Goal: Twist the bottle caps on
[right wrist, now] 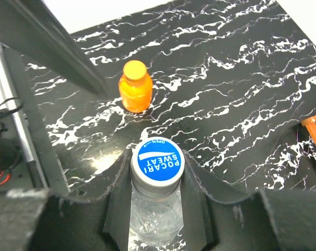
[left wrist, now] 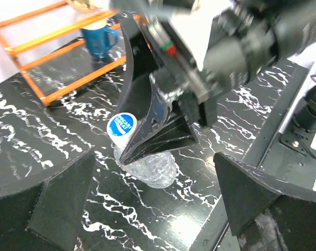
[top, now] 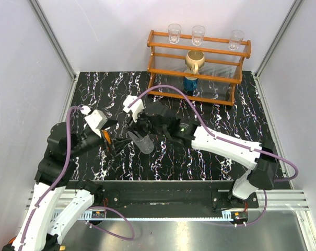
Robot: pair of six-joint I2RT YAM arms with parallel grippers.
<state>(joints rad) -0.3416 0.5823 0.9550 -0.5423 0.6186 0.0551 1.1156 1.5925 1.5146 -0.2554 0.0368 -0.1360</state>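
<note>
The robot's right gripper will release the clear ribbed bottle, which it holds above the marble table now, on the black marble [top: 116, 153] [right wrist: 132, 132] beside the short orange bottle.
The clear ribbed bottle [right wrist: 153, 217] is held above the black marble table with the blue cap [right wrist: 158, 162] on its neck. My right gripper [right wrist: 158, 168] is shut on the blue cap, one finger on each side. The bottle also shows in the left wrist view [left wrist: 153, 168] and the top view [top: 143, 143]. The short orange bottle [right wrist: 135, 95] stands just beyond it, with the orange cap [right wrist: 135, 69] on top. My left gripper [left wrist: 154, 157] is open and empty, its fingers spread wide, facing the clear bottle. In the top view it sits by the orange bottle [top: 105, 134].
An orange wooden rack [top: 199, 70] stands at the back with three clear glasses [top: 198, 34] on top, a tan mug [top: 195, 60] and a blue mug [top: 190, 83]. White walls close in the table on both sides.
</note>
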